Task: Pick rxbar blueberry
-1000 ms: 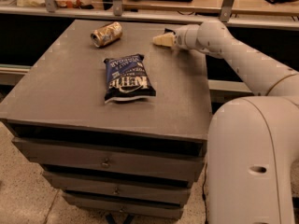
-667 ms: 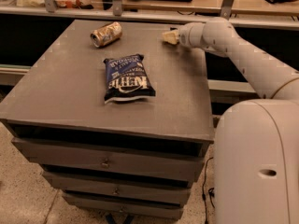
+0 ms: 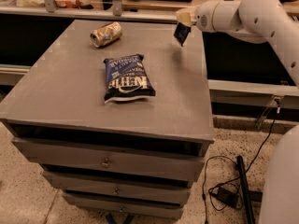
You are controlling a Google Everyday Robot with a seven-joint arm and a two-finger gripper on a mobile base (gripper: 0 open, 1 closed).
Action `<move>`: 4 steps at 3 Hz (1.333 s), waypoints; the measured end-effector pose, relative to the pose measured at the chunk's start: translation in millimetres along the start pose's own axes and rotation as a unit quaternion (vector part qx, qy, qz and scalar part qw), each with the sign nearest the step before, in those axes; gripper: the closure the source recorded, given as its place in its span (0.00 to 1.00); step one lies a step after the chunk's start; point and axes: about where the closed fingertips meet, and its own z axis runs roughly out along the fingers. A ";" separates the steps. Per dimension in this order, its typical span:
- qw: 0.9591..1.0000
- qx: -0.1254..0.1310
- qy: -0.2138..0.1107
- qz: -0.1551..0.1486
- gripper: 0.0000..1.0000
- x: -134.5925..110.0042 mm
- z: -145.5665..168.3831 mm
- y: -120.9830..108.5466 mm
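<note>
Next, the rxbar blueberry will drop from my gripper onto the grey cabinet top (image 3: 163,59) close beside the dark-blue chip bag.
My gripper (image 3: 183,21) is above the far right edge of the grey cabinet top (image 3: 70,87), reaching in from the right on the white arm (image 3: 252,13). It is shut on the rxbar blueberry (image 3: 181,33), a small dark navy-blue bar that hangs down from the fingers, lifted clear of the surface. Its shadow falls on the top just below it.
A large dark-blue chip bag (image 3: 127,77) with white lettering lies in the middle of the top. A crushed gold-tan can (image 3: 106,33) lies on its side at the far left. Drawers (image 3: 107,162) face front below. A cable and a black adapter (image 3: 226,195) lie on the floor at right.
The gripper has risen from the far right of the top, and the navy bar now hangs from it above the surface. The bag and can have not moved on the top.
</note>
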 end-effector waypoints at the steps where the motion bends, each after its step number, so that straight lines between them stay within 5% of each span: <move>1: 0.997 -0.070 -0.007 -0.011 1.00 -33.3 -25.3 32.8; 2: 0.989 -0.148 0.003 -0.026 1.00 -57.4 -45.2 63.0; 3: 0.981 -0.191 0.017 -0.041 1.00 -66.0 -54.4 79.2; 4: 0.982 -0.177 0.030 -0.058 0.81 -71.0 -72.2 76.0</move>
